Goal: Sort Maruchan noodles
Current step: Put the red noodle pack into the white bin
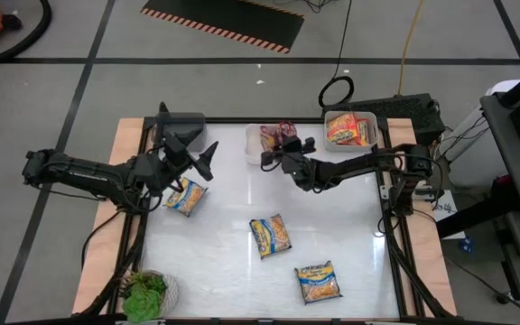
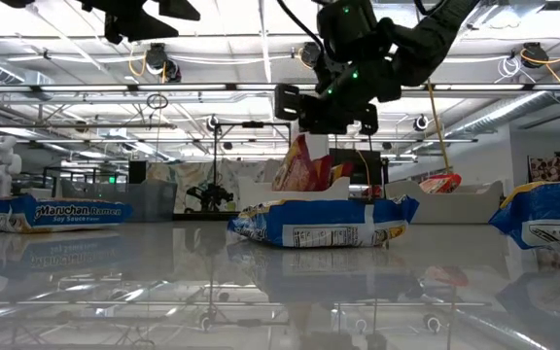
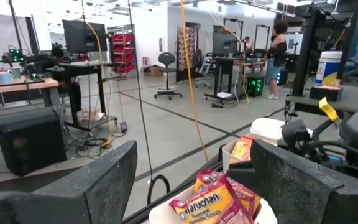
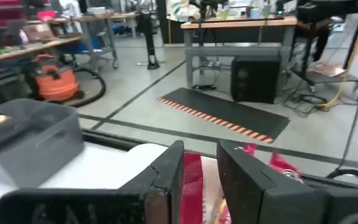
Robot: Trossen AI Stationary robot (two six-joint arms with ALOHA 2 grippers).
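Note:
The red packet leans high beside the others in the white bin; my right gripper should grab its top and move it into the bin's empty end (image 1: 253, 147).
Three blue-and-yellow noodle packets lie flat on the white table: one (image 1: 186, 196) just below my left gripper, one (image 1: 270, 236) mid-table, one (image 1: 319, 282) near the near edge. Red packets (image 1: 275, 137) stand in a white bin at the far edge, and orange packets (image 1: 349, 129) fill the bin to its right. My left gripper (image 1: 208, 161) hangs open above the table's left part and touches nothing. My right gripper (image 1: 269, 155) hovers over the white bin, its fingers close together around a red packet (image 2: 304, 160). My right gripper (image 4: 201, 180) has a red packet's upper edge (image 4: 193, 171) in the narrow gap between its two fingers, coming from above and slanting toward the far edge. The packet stands nearly upright below the fingers, with its lower part down in the white bin (image 2: 290, 199).
A grey bin (image 1: 181, 126) sits at the far left corner, behind my left gripper. A green leafy plant (image 1: 147, 293) stands at the near left corner. The wooden table frame (image 1: 106, 226) borders the white surface. Bare table (image 1: 350, 217) lies between the packets and the right edge.

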